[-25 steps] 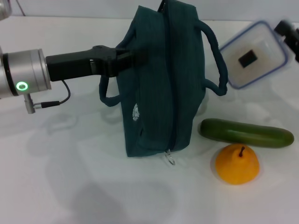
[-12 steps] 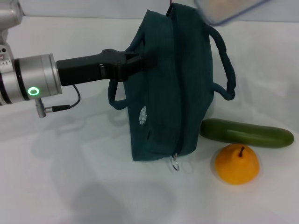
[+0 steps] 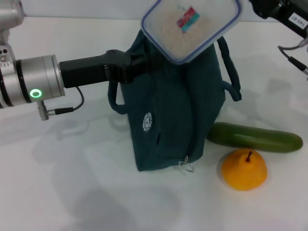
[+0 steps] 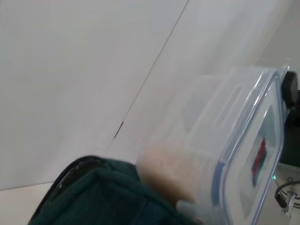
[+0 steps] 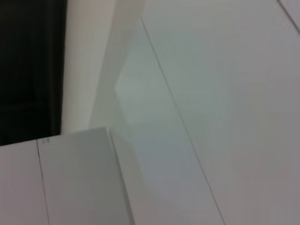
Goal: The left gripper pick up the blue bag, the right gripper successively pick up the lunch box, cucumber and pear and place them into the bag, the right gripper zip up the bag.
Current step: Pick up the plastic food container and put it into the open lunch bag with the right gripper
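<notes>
The robot's right gripper will release the lunch box inside the blue bag, down (image 3: 188, 77) between the bag's loop handles. The lunch box is tilted just above the bag's top.
The blue bag (image 3: 168, 120) stands upright on the white table, its zipper pull (image 3: 185, 165) hanging low at the front. My left gripper (image 3: 140, 63) reaches in from the left and is shut on the bag's upper edge. My right gripper (image 3: 248, 6), at the top right, is shut on the end of the lunch box (image 3: 190, 26) and holds it tilted just above the bag's top. The left wrist view shows the lunch box (image 4: 225, 154) close over the bag's rim (image 4: 93, 197). The cucumber (image 3: 255, 137) and the pear (image 3: 244, 168) lie to the right of the bag.
The white table (image 3: 72, 192) stretches in front and to the left of the bag. The bag's loop handles (image 3: 231, 72) hang on both sides. The right arm's cable (image 3: 293, 62) trails at the far right. The right wrist view shows only wall.
The lunch box has swung from the right to over the bag's top, label now facing me. The bag has shifted slightly right and stands straighter. The left gripper keeps its hold.
</notes>
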You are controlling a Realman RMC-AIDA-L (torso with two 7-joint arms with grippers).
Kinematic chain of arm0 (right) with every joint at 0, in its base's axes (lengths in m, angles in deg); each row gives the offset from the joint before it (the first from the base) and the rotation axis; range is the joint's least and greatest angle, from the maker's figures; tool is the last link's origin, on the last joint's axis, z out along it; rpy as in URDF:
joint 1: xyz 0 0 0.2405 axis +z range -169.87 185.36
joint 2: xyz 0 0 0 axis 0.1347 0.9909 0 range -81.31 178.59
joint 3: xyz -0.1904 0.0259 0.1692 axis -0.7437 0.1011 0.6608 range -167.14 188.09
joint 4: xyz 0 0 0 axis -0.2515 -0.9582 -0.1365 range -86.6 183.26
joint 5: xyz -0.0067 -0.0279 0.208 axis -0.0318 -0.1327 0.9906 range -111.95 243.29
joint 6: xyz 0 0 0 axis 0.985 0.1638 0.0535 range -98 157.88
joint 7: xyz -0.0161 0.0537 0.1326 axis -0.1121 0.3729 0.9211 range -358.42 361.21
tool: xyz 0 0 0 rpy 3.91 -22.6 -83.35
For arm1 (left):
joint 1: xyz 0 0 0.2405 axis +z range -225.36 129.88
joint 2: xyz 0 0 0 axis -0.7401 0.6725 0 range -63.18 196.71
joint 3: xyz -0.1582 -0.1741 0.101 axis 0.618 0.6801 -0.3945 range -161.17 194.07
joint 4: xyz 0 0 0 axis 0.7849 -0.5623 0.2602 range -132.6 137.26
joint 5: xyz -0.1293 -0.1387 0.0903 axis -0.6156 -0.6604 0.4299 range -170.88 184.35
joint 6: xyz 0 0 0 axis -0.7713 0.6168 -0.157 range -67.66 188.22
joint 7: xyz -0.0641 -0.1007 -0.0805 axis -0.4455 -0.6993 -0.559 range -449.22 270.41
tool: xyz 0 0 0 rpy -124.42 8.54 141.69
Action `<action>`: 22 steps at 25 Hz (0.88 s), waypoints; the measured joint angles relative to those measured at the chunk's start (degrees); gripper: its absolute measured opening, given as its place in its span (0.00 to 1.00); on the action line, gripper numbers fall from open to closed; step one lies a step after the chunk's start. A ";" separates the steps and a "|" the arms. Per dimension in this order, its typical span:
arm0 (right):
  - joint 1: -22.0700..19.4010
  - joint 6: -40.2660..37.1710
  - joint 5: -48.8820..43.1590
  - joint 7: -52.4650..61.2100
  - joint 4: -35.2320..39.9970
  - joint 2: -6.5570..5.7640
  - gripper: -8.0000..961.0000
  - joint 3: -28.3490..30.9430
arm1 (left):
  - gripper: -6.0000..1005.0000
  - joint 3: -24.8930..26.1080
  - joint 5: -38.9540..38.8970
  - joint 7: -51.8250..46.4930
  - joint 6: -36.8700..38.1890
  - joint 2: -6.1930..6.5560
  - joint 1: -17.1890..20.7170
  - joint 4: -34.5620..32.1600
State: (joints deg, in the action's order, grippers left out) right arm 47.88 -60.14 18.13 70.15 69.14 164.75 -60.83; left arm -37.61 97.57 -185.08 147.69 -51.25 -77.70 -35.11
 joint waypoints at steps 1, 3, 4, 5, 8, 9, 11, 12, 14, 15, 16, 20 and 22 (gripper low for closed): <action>-0.56 0.08 0.07 -0.03 0.04 0.00 0.10 -0.17 | 0.04 0.00 -0.02 0.00 0.00 0.04 0.00 0.00; -1.81 -0.08 0.10 -0.07 0.42 -0.03 0.10 -0.26 | 0.04 0.00 -0.12 0.02 0.00 0.11 -0.02 0.00; -2.23 -0.19 0.11 -0.07 0.57 -0.08 0.10 -0.27 | 0.04 0.00 -0.20 0.03 0.00 0.12 -0.02 -0.01; -2.63 -0.22 0.11 -0.04 0.67 -0.16 0.10 -0.27 | 0.04 0.01 -0.24 0.03 0.01 0.12 -0.02 -0.01; -3.54 0.02 -0.06 0.07 0.73 -0.42 0.10 -0.24 | 0.04 0.01 -0.27 0.05 0.00 0.13 -0.02 0.02; -3.54 0.02 -0.06 0.07 0.73 -0.42 0.10 -0.24 | 0.04 0.01 -0.28 0.05 -0.01 0.14 -0.02 0.10; -3.92 0.51 -0.25 0.12 0.72 -0.45 0.10 -0.34 | 0.04 0.01 -0.31 0.05 -0.02 0.15 -0.02 0.22; -4.15 1.64 -0.46 0.23 0.39 -0.53 0.10 -1.41 | 0.04 0.01 -0.31 0.06 -0.03 0.16 -0.01 0.29; -4.23 2.86 -0.93 0.24 0.26 -0.60 0.10 -2.79 | 0.04 0.01 -0.31 0.10 -0.05 0.21 -0.01 0.34; -4.29 3.89 -1.47 0.24 0.23 -0.63 0.10 -3.59 | 0.04 0.01 -0.31 0.12 -0.05 0.23 -0.01 0.36; -4.34 4.78 -2.05 0.24 0.22 -0.65 0.10 -4.26 | 0.04 0.00 -0.32 0.13 -0.05 0.25 -0.01 0.39; -4.41 6.87 -5.08 0.24 0.37 -0.45 0.10 -5.22 | 0.04 0.00 -0.32 0.22 -0.06 0.12 -0.01 0.42; -4.24 7.38 -5.57 0.24 0.48 -0.23 0.10 -5.80 | 0.04 0.00 -0.32 0.41 -0.06 0.05 -0.02 0.46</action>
State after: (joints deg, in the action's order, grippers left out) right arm 43.64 -52.77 12.56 70.39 69.62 164.51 -66.63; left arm -37.60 97.25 -184.66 147.64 -51.20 -77.72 -34.65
